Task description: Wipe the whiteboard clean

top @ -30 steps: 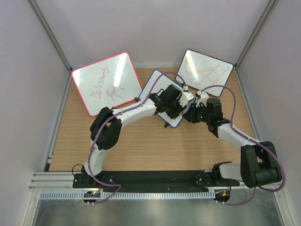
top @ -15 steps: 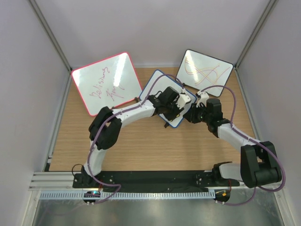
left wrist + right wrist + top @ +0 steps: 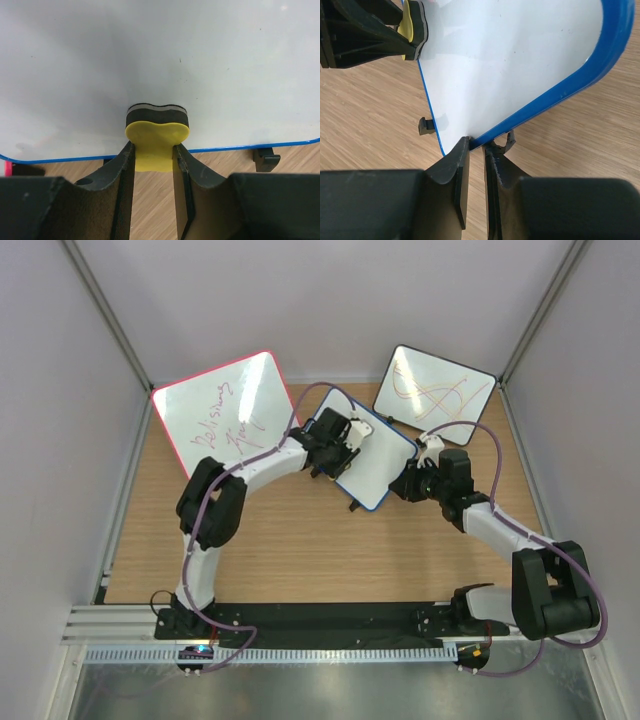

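Next, my left gripper releases the yellow and black eraser on the wooden table (image 3: 235,521) in front of the pink-framed board.
The blue-framed whiteboard (image 3: 375,468) stands tilted at the table's middle; its face (image 3: 160,55) (image 3: 510,65) shows no writing. My left gripper (image 3: 335,445) is shut on a yellow and black eraser (image 3: 156,131) and presses it against the board near its lower blue edge. The eraser also shows in the right wrist view (image 3: 414,27). My right gripper (image 3: 412,483) is shut on the board's blue frame edge (image 3: 479,141) at its right corner, holding it up. A small black foot (image 3: 265,159) sticks out under the frame.
A larger pink-framed board (image 3: 225,415) with red handwriting leans at the back left. A black-framed board (image 3: 435,393) with orange and red scribbles leans at the back right. Grey walls close in the wooden table (image 3: 300,550) on three sides.
My left gripper has swept the eraser leftward across the blue-framed board, from its right part to its lower left edge. The right gripper keeps its hold on the frame.
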Controlling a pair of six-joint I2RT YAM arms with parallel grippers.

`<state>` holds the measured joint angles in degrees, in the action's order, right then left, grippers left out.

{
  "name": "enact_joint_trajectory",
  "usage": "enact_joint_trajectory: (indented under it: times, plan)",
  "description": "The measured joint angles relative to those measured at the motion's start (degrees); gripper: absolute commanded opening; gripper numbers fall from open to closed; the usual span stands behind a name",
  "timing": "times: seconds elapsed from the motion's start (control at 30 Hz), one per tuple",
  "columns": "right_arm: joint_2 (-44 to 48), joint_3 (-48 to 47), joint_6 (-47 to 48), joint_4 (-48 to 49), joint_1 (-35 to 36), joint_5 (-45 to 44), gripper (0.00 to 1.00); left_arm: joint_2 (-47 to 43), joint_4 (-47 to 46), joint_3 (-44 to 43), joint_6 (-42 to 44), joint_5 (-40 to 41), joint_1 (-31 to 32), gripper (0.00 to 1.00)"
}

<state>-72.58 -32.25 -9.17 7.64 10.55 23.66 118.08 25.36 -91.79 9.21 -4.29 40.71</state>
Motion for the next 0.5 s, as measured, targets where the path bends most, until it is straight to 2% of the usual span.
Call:
enact_joint_trajectory:
  times: [0.2, 0.5]
  plan:
    - [0.22, 0.0, 0.0, -0.46, 0.02, 0.02, 0.01, 0.04, 0.04, -0.44, 0.02, 1.42, 1.29, 0.0]
    - [0.22, 0.0, 0.02, -0.42, 0.02, 0.24, 0.01, 0.72, 1.07, -3.69, -1.33, -1.68, 8.13, 0.0]
